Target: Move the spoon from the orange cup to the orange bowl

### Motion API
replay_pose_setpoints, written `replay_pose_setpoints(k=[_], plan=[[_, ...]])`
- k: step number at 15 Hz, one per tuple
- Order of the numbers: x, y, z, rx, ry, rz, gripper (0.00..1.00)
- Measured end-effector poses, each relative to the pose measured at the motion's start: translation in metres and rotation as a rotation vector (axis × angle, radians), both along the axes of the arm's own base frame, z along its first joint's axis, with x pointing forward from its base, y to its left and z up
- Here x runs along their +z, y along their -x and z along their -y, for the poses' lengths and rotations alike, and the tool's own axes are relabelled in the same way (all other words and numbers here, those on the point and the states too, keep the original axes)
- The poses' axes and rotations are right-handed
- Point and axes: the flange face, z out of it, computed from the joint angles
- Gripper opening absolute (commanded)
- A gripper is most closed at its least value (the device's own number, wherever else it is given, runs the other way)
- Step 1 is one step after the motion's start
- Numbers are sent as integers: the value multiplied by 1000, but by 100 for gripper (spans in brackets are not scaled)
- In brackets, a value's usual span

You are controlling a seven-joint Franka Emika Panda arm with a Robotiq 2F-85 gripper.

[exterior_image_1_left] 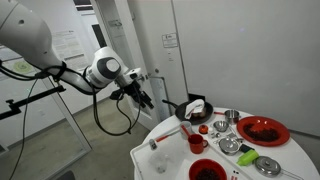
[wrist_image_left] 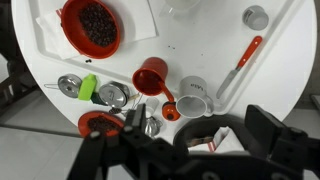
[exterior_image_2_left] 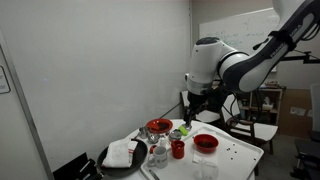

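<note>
The robot's gripper should close on the upper end of the spoon's handle [exterior_image_1_left: 184, 127] [wrist_image_left: 168, 95], since that end sticks up out of the orange cup.
The orange cup [wrist_image_left: 150, 75] stands near the middle of the round white table [wrist_image_left: 200, 40], with an orange-handled spoon sticking out of it; it shows in both exterior views [exterior_image_1_left: 197, 143] [exterior_image_2_left: 178, 150]. The orange bowl [wrist_image_left: 64, 30], dark inside, sits at the table's edge [exterior_image_1_left: 194, 169] [exterior_image_2_left: 195, 143]. The slim knife [wrist_image_left: 242, 63], with an orange handle and a pale greyish blade, lies flat on the table, apart from cup and bowl [exterior_image_1_left: 168, 131]. My gripper [wrist_image_left: 198, 125] hangs high above the table, open and empty [exterior_image_1_left: 145, 97] [exterior_image_2_left: 190, 110].
A white mug [wrist_image_left: 193, 97] stands beside the orange cup. Shiny metal cups [wrist_image_left: 70, 85], a green item [wrist_image_left: 88, 87] and a large red plate [exterior_image_1_left: 262, 130] are nearby. A black pan with a cloth [exterior_image_1_left: 195, 108] sits at the table's edge.
</note>
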Motion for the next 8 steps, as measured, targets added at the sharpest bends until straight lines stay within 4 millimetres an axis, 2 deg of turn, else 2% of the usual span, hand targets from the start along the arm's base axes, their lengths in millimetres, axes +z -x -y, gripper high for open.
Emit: replay_pose_setpoints(k=[4, 8], plan=[[-25, -19, -5, -49, 13, 39, 100], [-61, -46, -16, -52, 22, 21, 100]])
